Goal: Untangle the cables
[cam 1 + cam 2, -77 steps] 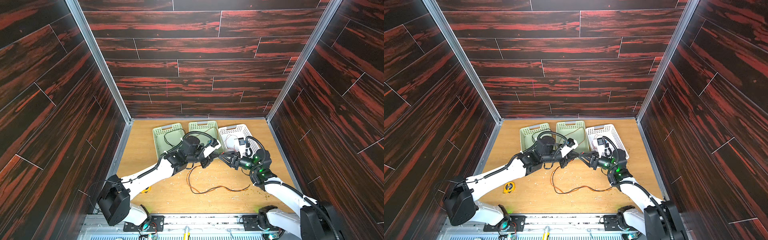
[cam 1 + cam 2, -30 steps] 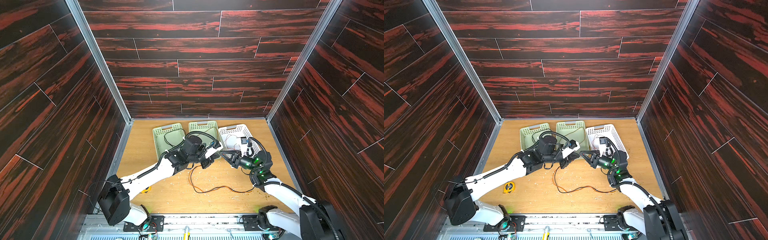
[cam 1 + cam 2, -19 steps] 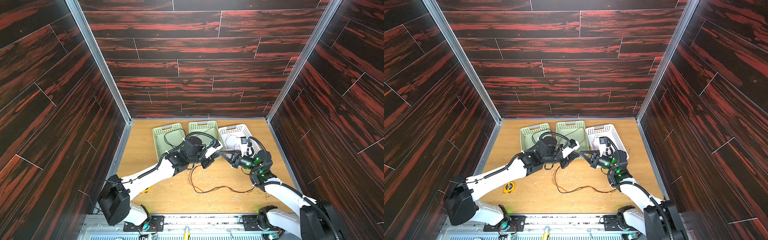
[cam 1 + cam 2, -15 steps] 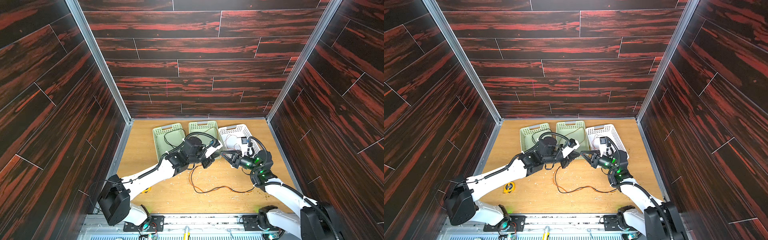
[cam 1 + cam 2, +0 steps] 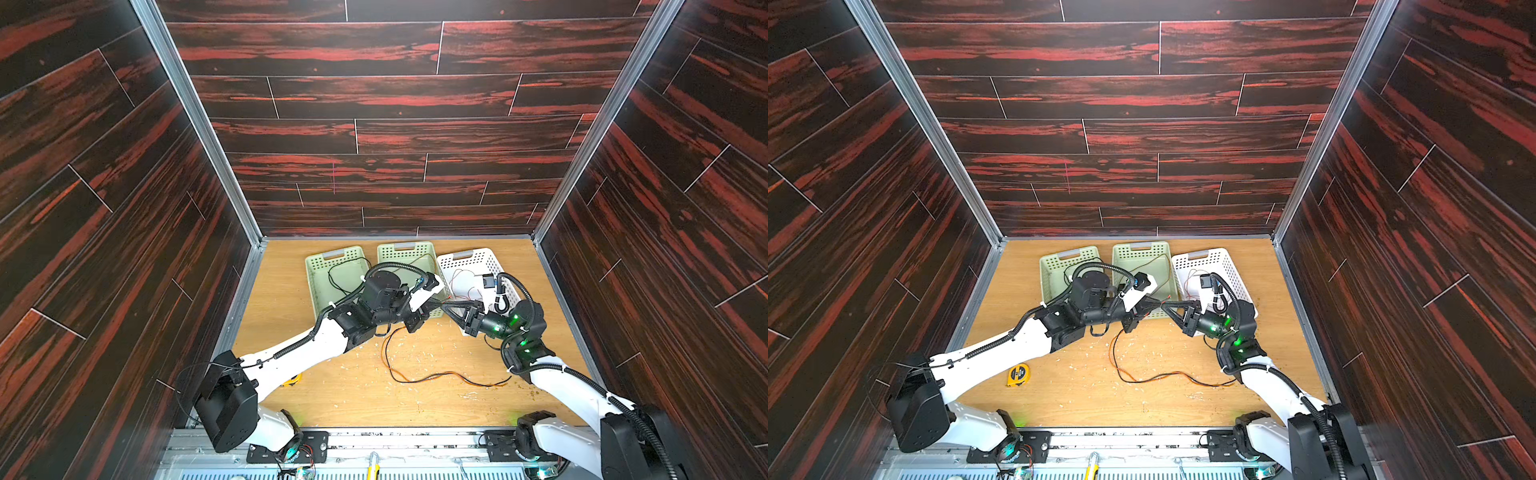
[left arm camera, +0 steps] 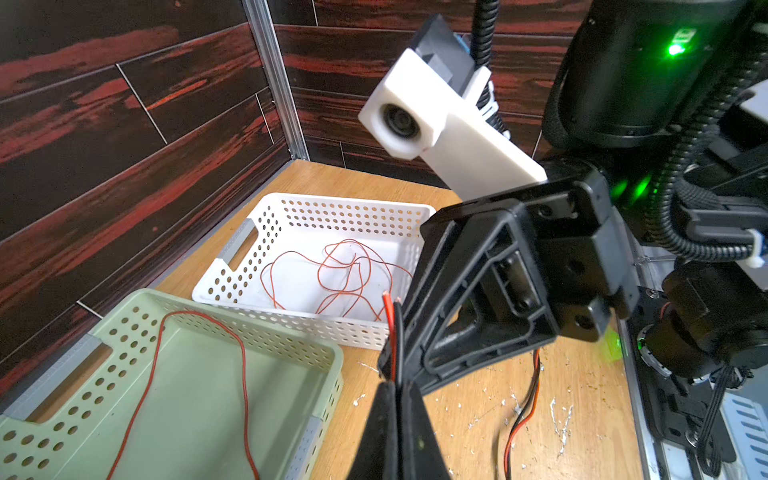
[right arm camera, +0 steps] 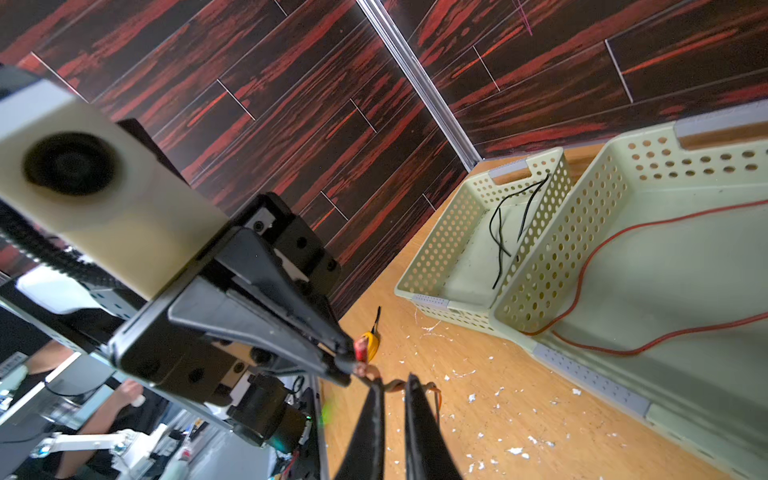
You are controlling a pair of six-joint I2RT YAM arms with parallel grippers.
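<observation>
The red cable tip is right up against the black piece of cable at my right gripper's fingers, so that gripper should open, turn and grab the red cable tip alone (image 6: 388, 299).
A paired black-and-orange cable (image 5: 436, 376) (image 5: 1163, 376) lies looped on the wooden floor and rises to both grippers, which meet tip to tip in front of the baskets. My left gripper (image 5: 436, 306) (image 6: 395, 386) is shut on the cable near its end, and the red tip (image 7: 360, 347) pokes out past it. My right gripper (image 5: 1166, 306) (image 7: 392, 382) is at the same cable just beside it but does not pinch it, with only a narrow gap between its fingers. A black cable (image 5: 340, 274) lies in the left green basket, and orange-red cables lie in the middle green basket (image 6: 241, 365) and the white basket (image 6: 345, 274).
Three baskets stand in a row at the back: left green (image 5: 316, 266), middle green (image 5: 390, 249), white (image 5: 457, 257). A yellow tape measure (image 5: 1018, 374) lies on the floor under my left arm. White crumbs are scattered over the floor.
My right gripper has barely moved, and its tips still meet the left gripper's. The cable's loop on the floor has shifted a little. The left arm has barely moved.
</observation>
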